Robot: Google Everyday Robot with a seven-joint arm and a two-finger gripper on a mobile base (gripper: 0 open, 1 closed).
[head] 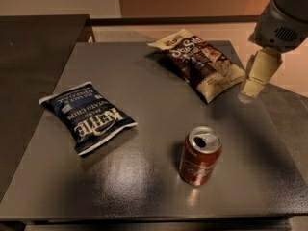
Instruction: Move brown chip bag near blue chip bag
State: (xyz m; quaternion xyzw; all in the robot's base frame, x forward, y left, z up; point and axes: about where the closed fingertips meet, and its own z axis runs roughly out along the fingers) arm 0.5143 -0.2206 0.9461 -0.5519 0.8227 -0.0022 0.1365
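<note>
Next, I close on the brown chip bag's near cream end (222, 74), closer to the soda can.
The brown chip bag (199, 61) lies flat at the far right of the dark table (144, 85), with its cream ends pointing far-left and near-right. The blue chip bag (88, 115) with white Kettle lettering lies flat at the left middle, well apart from the brown bag. My gripper (257, 76) hangs from the arm at the upper right, above the table's right edge, just right of the brown bag's near end and not touching it. It holds nothing that I can see.
An opened red soda can (200, 155) stands upright at the front middle-right, in front of the brown bag and nearer to me. A dark counter (38, 47) adjoins the table on the left. Floor shows beyond the table's right edge.
</note>
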